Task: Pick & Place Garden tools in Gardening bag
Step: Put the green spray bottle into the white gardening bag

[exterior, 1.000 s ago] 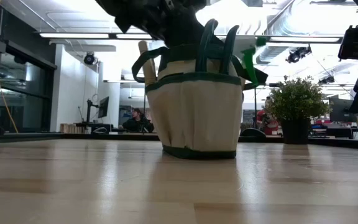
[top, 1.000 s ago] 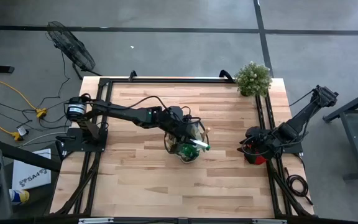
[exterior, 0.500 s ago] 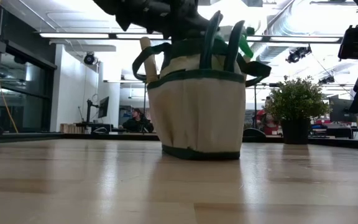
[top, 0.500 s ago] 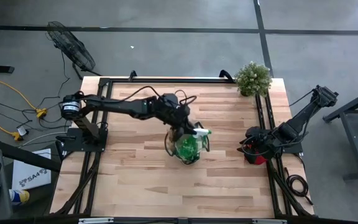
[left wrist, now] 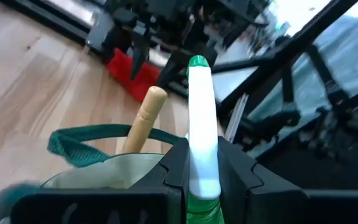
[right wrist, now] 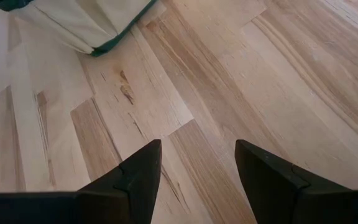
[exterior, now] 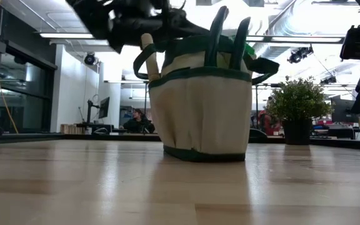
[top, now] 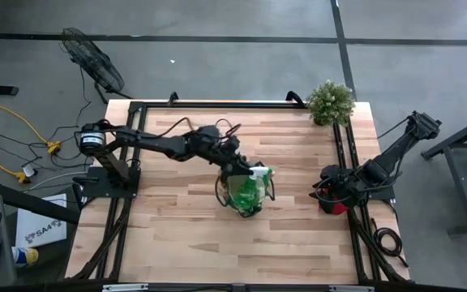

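Observation:
The spray bottle is leaning across the bag's opening in a slanted grip, so next my left gripper opens and grabs the white head (top: 259, 173) from above to steady it.
The beige bag with green trim (top: 246, 193) stands on its base at the table's middle; it also shows in the low view (exterior: 202, 106). A wooden tool handle (left wrist: 143, 118) sticks up out of it. The green spray bottle (top: 246, 191) sits in the bag's mouth, its white head (top: 260, 172) toward the right. My left gripper (top: 240, 169) is over the bag's far rim, shut on the bottle. My right gripper (right wrist: 197, 168) is open and empty above the table's right side, by the red glove (top: 331, 204). My left gripper pinches the spray bottle's white head (left wrist: 202, 134) between its two fingers (left wrist: 174, 163), one on either side. The fingers slant down from the table's left and far side and lie along the head. The bottle's green body sits down in the bag's mouth.
A bushy potted plant (top: 330, 102) stands at the far right corner. The bag's green loop handles (exterior: 217, 34) stick up above its rim. Bare wood lies on the near half of the table (top: 217, 243).
My left gripper has drawn back toward the table's far left over the bag, keeping hold of the bottle. The bottle has swung from lying across the near right rim to sitting in the bag with its white head toward the far right. The bag has shifted slightly.

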Controlling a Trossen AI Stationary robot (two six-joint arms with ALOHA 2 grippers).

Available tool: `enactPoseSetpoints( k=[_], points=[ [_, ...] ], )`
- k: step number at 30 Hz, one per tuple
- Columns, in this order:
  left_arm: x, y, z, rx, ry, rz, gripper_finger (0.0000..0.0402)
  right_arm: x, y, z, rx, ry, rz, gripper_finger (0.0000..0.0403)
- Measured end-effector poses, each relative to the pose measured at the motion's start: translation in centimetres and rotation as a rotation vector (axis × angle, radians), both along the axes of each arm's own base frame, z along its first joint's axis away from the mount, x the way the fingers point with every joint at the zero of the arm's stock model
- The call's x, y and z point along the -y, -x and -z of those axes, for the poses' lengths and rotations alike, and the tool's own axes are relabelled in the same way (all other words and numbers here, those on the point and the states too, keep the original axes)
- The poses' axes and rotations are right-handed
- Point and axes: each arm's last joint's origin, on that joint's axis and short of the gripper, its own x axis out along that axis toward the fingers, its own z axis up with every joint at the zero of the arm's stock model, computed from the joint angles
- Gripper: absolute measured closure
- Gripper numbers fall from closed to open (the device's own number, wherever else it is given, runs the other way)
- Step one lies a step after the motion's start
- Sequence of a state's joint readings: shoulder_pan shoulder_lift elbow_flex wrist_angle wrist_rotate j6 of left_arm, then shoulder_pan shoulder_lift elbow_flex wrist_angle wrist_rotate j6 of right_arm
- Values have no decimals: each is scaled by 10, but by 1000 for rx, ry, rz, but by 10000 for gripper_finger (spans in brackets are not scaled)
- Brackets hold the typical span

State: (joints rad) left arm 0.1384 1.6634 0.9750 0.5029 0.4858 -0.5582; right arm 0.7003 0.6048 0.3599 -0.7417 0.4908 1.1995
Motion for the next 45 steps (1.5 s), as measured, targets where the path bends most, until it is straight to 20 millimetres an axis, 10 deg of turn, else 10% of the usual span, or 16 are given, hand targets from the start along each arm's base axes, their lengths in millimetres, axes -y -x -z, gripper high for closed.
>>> enactPoseSetpoints(
  k=[8, 27, 45],
  points=[
    [-1, 27, 20, 256, 11, -13, 358, 0, 0, 0, 0, 0, 0, 206],
    [-6, 37, 41, 182, -21, -61, 334, 0, 0, 0, 0, 0, 0, 206],
    [-6, 40, 31, 255, -53, -58, 137, 0, 0, 0, 0, 0, 0, 206]
  ],
)
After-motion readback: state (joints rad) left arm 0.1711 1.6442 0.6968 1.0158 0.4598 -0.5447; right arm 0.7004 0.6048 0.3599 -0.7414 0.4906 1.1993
